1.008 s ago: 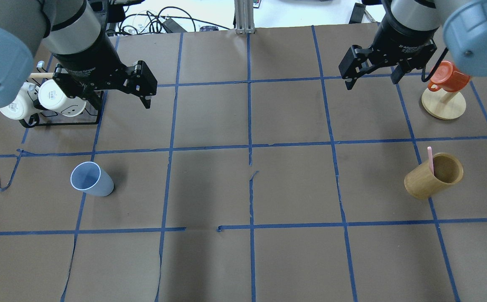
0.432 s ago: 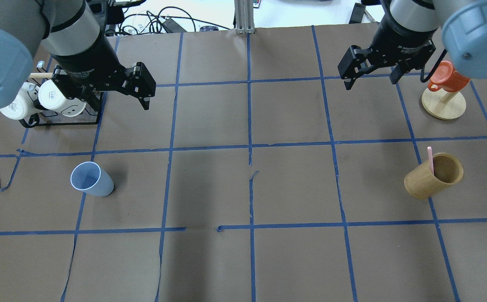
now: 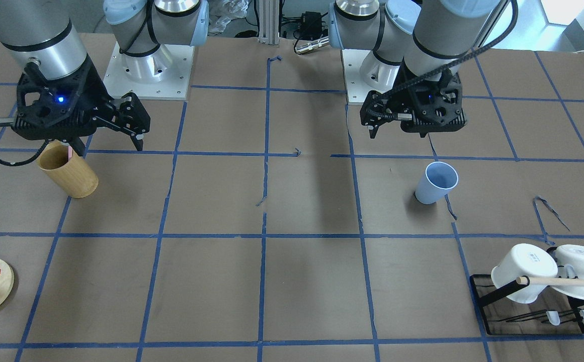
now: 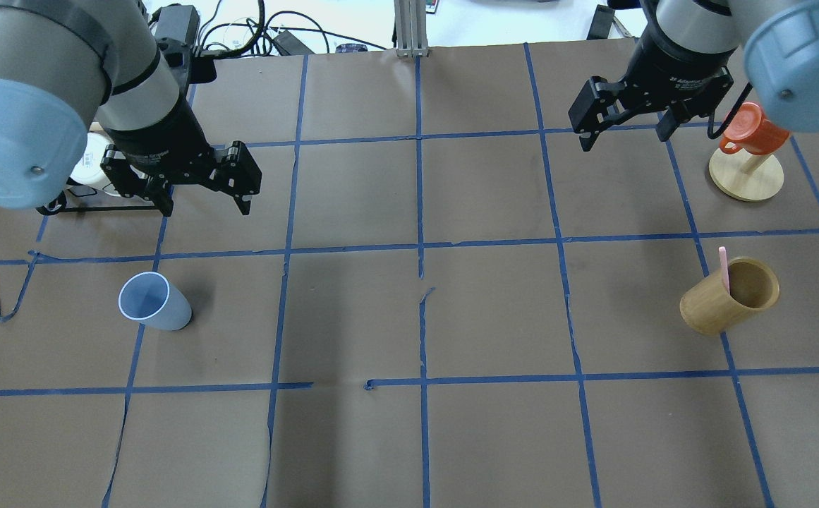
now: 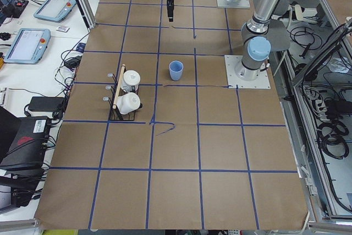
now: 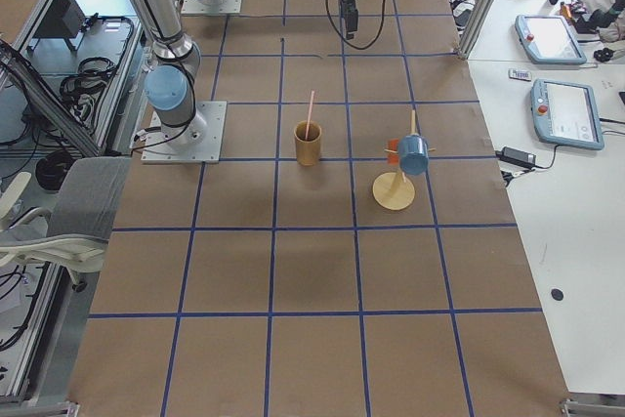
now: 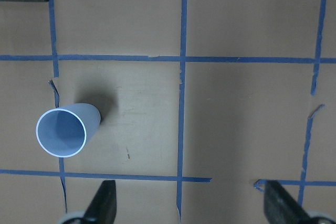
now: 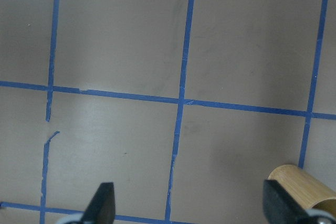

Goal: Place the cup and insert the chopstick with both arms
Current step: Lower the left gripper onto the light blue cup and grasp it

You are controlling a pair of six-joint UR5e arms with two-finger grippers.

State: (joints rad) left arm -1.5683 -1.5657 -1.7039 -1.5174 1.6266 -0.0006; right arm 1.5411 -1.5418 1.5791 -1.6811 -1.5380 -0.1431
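Observation:
My left gripper is set to take the pale blue cup. It will close on the pale blue cup's rim (image 3: 426, 171) (image 7: 85, 139), on the side facing the tan bamboo cylinder, with one finger inside the cup.
The pale blue cup (image 4: 154, 302) stands upright on the table's left half; it also shows in the front view (image 3: 436, 182) and the left wrist view (image 7: 65, 131). My left gripper (image 4: 206, 204) is open and empty, hovering beyond the cup and a little right of it. One pink chopstick (image 4: 723, 269) leans in the tan bamboo cylinder (image 4: 726, 296) on the right half. My right gripper (image 4: 624, 140) is open and empty, high above the table, beyond the cylinder and to its left. The cylinder's rim shows at the right wrist view's corner (image 8: 299, 184).
A black rack with white mugs (image 3: 538, 286) and a wooden dowel stands at the far left, mostly hidden under my left arm in the overhead view. An orange cup on a round wooden stand (image 4: 748, 169) sits at the far right. Blue tape lines grid the brown table (image 4: 416, 317).
My left arm has moved nearer, toward the blue cup, and now covers most of the mug rack. The right arm has barely moved. Both grippers stay open.

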